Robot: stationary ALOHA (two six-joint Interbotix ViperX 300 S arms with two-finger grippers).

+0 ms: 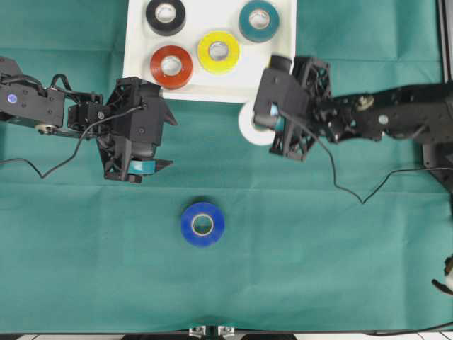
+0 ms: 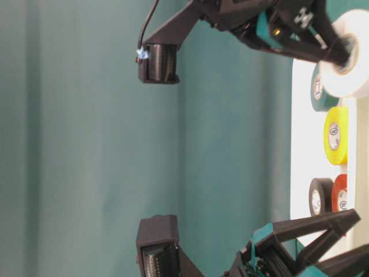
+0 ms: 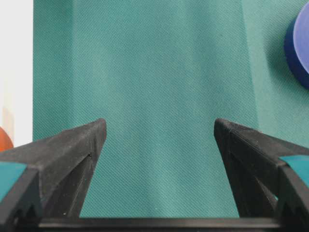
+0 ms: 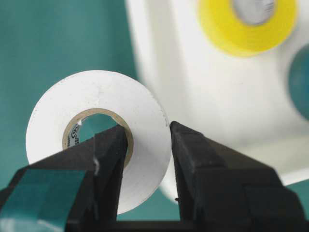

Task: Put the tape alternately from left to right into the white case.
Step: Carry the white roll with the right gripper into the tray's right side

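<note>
The robot's right gripper should release the white tape roll on the case's bare bottom (image 1: pixel 255 60) (image 4: pixel 248 102), to the right of the yellow roll and in front of the teal roll.
My right gripper (image 4: pixel 148 133) is shut on the white tape roll (image 4: pixel 104 92), one finger through its core and the other outside. It holds the roll off the cloth just outside the near right corner of the white case (image 1: pixel 134 71). Black (image 1: pixel 165 15), orange-red (image 1: pixel 171 66), yellow (image 1: pixel 218 51) and teal (image 1: pixel 258 20) rolls lie flat in the case. A blue roll (image 1: pixel 202 224) lies on the green cloth below centre. My left gripper (image 3: pixel 159 126) is open and holds nothing, over bare cloth between the case and the blue roll (image 3: pixel 298 53).
Green cloth covers the whole table. Black cables trail from both arms across the cloth, one (image 1: pixel 354 193) curling right of the blue roll. The right half of the case's near row is bare white (image 4: pixel 193 87).
</note>
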